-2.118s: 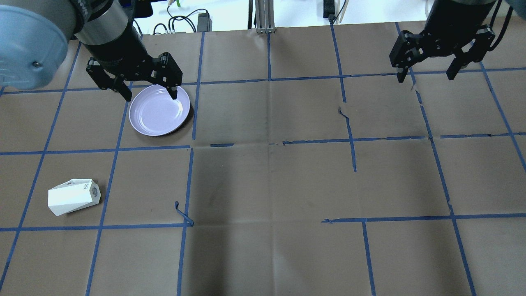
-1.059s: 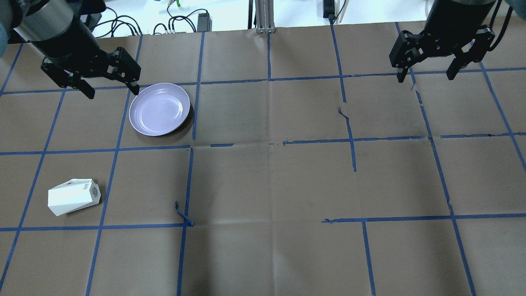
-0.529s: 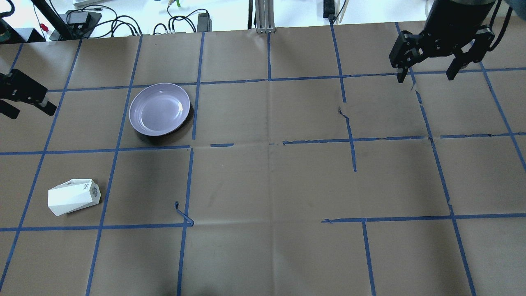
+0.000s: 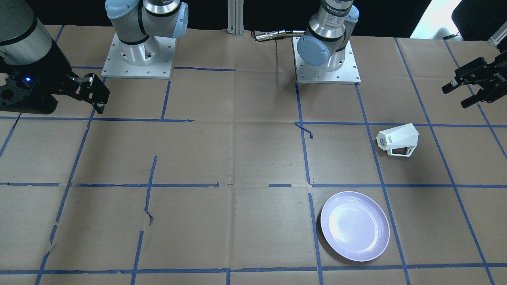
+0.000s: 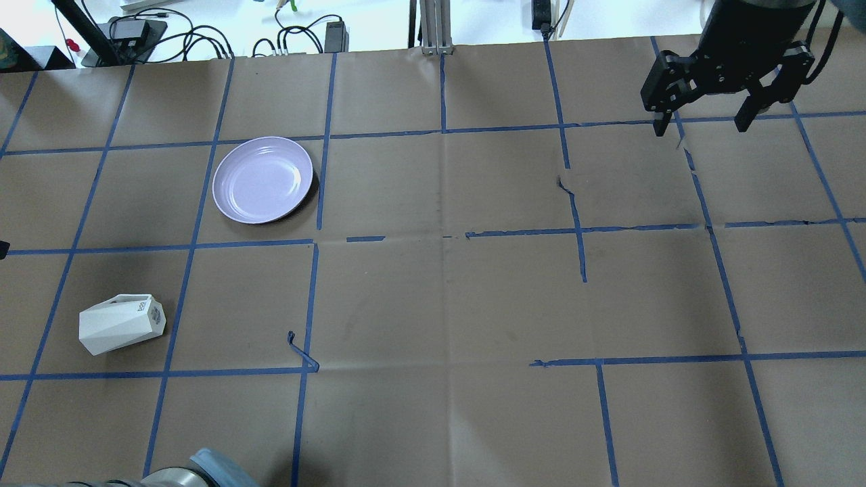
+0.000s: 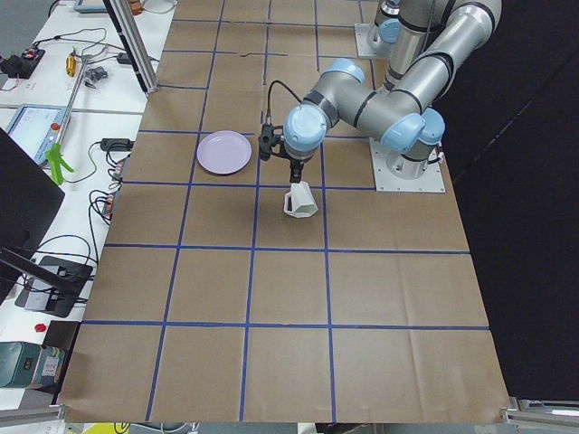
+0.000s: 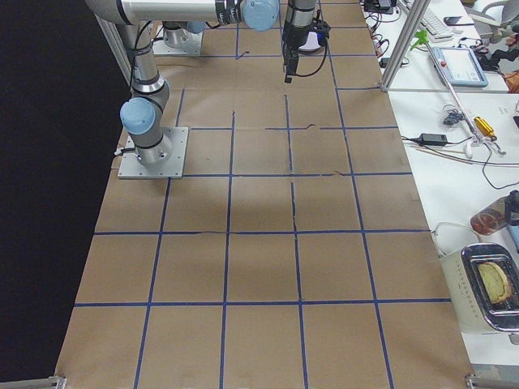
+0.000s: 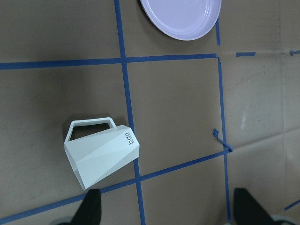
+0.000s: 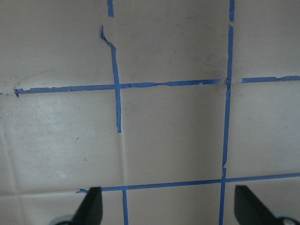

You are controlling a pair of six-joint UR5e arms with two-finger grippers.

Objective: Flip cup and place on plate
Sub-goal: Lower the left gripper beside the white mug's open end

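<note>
The white faceted cup has a handle on one side. Next, my left gripper should go to the white faceted cup's rim (image 4: 413, 126) (image 8: 83, 185) and close there, on the side opposite that handle.
The white faceted cup (image 5: 122, 323) lies on its side at the near left of the table, its printed base toward the table's middle and its handle on the far side. It also shows in the front view (image 4: 398, 139) and the left wrist view (image 8: 101, 152). The lavender plate (image 5: 262, 179) sits empty further out, also seen from the front (image 4: 354, 225). My left gripper (image 4: 456, 95) is open and empty, raised above the table beside the cup; it is outside the overhead view. My right gripper (image 5: 701, 127) is open and empty at the far right.
Brown paper with a blue tape grid covers the table. A peeled curl of tape (image 5: 301, 352) sticks up right of the cup. The tape grid has gaps (image 5: 568, 189) right of centre. The arm bases (image 4: 326, 59) stand at the robot's edge. Cables (image 5: 298, 34) lie beyond the far edge.
My left gripper has swung from over the plate to the left, out of the overhead view, and now looks down on the cup. Cup, plate and right arm have not moved.
</note>
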